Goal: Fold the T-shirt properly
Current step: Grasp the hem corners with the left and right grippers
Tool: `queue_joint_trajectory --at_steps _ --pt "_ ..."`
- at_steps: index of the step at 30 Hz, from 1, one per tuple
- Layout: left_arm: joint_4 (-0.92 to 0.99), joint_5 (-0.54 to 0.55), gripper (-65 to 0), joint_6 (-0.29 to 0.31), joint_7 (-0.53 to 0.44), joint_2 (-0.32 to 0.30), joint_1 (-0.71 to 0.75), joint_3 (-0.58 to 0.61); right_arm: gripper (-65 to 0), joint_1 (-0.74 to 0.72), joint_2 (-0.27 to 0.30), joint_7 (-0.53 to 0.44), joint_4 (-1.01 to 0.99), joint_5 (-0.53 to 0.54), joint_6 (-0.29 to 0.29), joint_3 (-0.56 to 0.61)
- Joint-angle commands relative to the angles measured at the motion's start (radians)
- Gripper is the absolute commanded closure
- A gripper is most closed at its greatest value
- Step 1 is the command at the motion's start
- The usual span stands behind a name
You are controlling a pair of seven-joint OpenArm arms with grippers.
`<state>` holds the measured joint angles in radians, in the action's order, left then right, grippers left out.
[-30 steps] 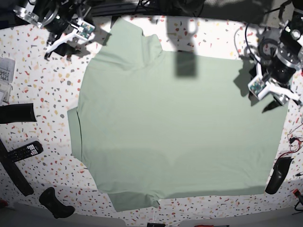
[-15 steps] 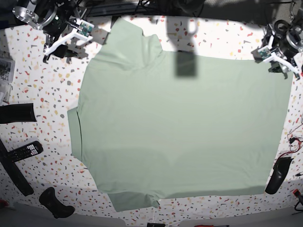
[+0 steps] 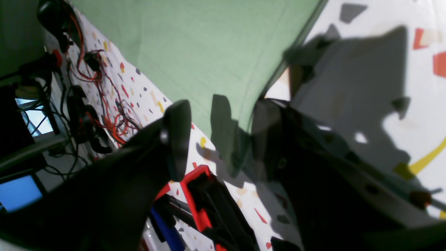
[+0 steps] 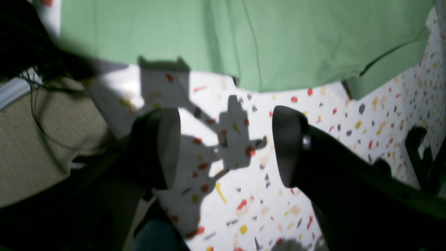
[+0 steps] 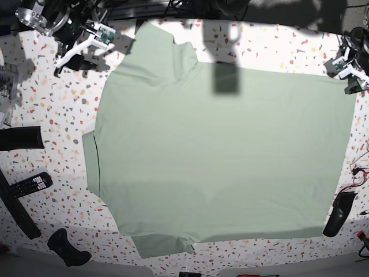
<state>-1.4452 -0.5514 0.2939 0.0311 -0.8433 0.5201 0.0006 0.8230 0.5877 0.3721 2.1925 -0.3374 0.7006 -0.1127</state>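
Observation:
Next, I move my right gripper to the near sleeve's end (image 5: 146,36) (image 4: 110,42) on the mint green T-shirt and close it there, near the outer corner of that sleeve.
The T-shirt (image 5: 219,156) is pale mint green and lies spread flat over most of the speckled table, one sleeve at the top left and one at the bottom left. My left gripper (image 5: 353,79) hangs at the shirt's far right corner. In the left wrist view it (image 3: 223,139) is open, with the T-shirt (image 3: 195,45) corner between its black fingers (image 3: 176,139). My right gripper (image 5: 72,57) is at the top left, off the cloth. The right wrist view shows it (image 4: 226,146) open over bare table, the T-shirt (image 4: 244,38) edge ahead.
A remote control (image 5: 29,184) and black objects (image 5: 20,138) (image 5: 68,248) lie along the left edge. Another black object (image 5: 340,213) and red wires (image 5: 360,173) sit at the right edge. A dark shadow (image 5: 226,78) falls on the shirt's top.
My left gripper has moved from the shirt's right edge down and outward to the far right corner. The right arm shifted slightly up and left.

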Motion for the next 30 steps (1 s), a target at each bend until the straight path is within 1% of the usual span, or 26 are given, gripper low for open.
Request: queue_joint_trajectory --at_steps 1,2,3,6,9,12,17,19,21,22,25,28,29,30 --pt "0.003 -0.009 -24.7 0.011 0.02 -0.019 0.004 -0.005 -40.1 0.003 0.01 -0.031 0.017 0.008 -0.002 -0.005" --pt "0.005 0.0 -21.8 0.011 0.02 -0.016 0.004 -0.005 -40.1 0.003 0.01 -0.051 0.017 0.008 -0.002 -0.005" --pt "0.005 0.016 -17.6 0.011 0.02 -0.012 0.005 -0.005 -40.1 0.003 0.011 -0.065 0.017 0.024 -0.002 -0.005" --pt "0.005 0.055 -0.1 0.012 0.021 0.013 0.015 -0.005 -40.1 0.003 0.01 -0.066 0.017 0.156 -0.002 -0.005" --pt "0.006 0.055 0.0 0.012 0.024 0.043 0.014 -0.005 -40.1 0.003 0.01 -0.066 0.017 0.295 -0.002 -0.005" --pt "0.006 0.054 0.0 0.012 0.029 0.065 0.015 -0.005 -40.1 0.003 0.01 -0.066 0.017 0.41 -0.002 -0.005" --pt "0.006 0.055 0.0 0.011 0.031 0.069 0.014 -0.005 -40.1 0.002 0.008 -0.065 0.017 0.529 -0.002 -0.005" --pt "0.006 0.055 0.0 0.012 0.031 0.069 0.014 -0.005 -40.1 0.003 0.003 -0.059 0.017 0.557 -0.002 -0.005" --pt "0.006 0.055 0.0 0.012 0.031 0.07 0.014 -0.005 -40.1 0.002 -0.003 -0.035 0.017 0.547 -0.002 0.002" --pt "0.006 0.055 0.0 0.012 0.031 0.07 0.014 -0.005 -40.1 0.002 -0.007 -0.026 0.017 0.52 -0.002 0.009" --pt "0.006 0.055 0.0 0.012 0.031 0.07 0.014 -0.005 -40.1 0.002 -0.018 -0.024 0.017 0.391 -0.002 0.056" --pt "0.006 0.055 0.0 0.012 0.027 0.07 0.014 -0.005 -40.1 0.002 -0.026 -0.024 0.017 0.28 -0.002 0.146" --pt "0.006 0.055 0.0 0.011 0.027 0.07 0.014 -0.005 -40.1 -0.001 -0.031 -0.024 0.017 0.237 -0.007 0.179" --pt "0.006 0.055 0.0 0.011 0.027 0.07 0.014 -0.005 -40.1 -0.006 -0.036 -0.023 0.017 0.197 -0.03 0.213"
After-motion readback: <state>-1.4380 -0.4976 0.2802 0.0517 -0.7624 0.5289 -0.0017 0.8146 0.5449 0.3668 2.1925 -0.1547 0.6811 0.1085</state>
